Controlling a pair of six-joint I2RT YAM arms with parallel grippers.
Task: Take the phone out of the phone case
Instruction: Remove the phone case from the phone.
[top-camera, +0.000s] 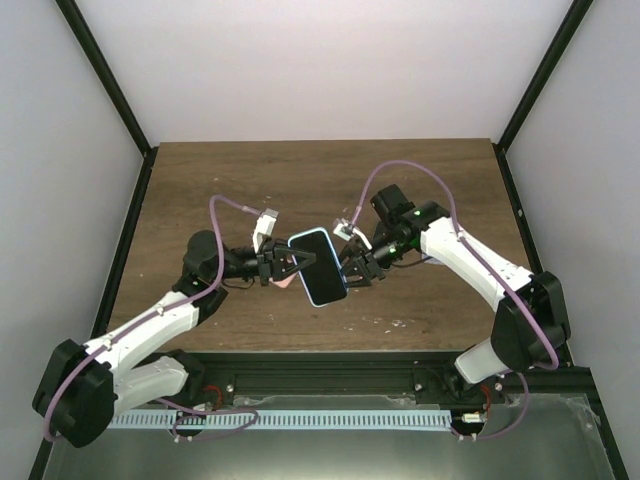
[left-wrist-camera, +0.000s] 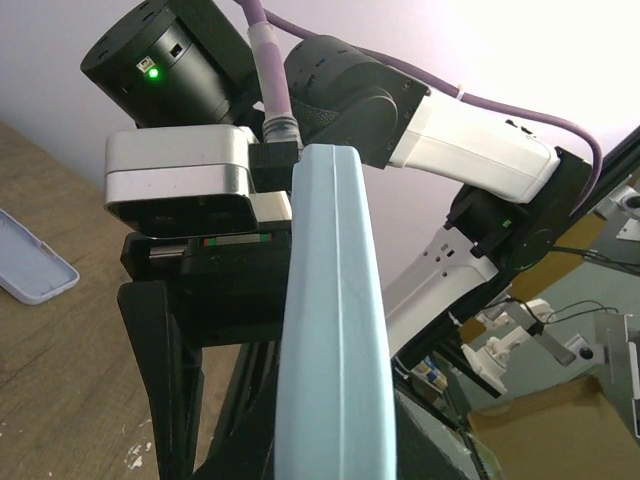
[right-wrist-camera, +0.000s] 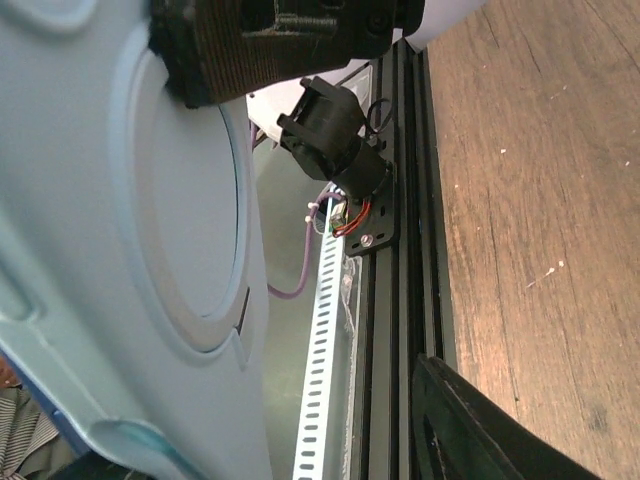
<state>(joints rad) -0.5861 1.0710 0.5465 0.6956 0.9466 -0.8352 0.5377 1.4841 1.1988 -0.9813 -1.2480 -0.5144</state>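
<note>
I should use my right gripper to take their opposite edge (top-camera: 339, 266), as my left gripper pinches phone and case together, and so free my left gripper to reach their near end.
The phone (top-camera: 318, 266), dark screen up, sits in a light blue case (top-camera: 330, 296) and is held above the middle of the table. My left gripper (top-camera: 292, 264) is shut on it from the left. In the left wrist view the case's edge (left-wrist-camera: 335, 330) stands between the dark fingers (left-wrist-camera: 150, 380). My right gripper (top-camera: 352, 266) is at the phone's right edge. In the right wrist view the case's back (right-wrist-camera: 120, 200), with a round ring, fills the left. One right finger (right-wrist-camera: 480, 430) stands well apart from it and the other is hidden, so the jaws look open.
A pale lavender case-like piece (left-wrist-camera: 30, 262) lies on the wooden table (top-camera: 300, 180) beneath the right arm. A black frame rail (top-camera: 330, 385) and a slotted white strip (right-wrist-camera: 325, 360) run along the near edge. Black posts stand at the back corners.
</note>
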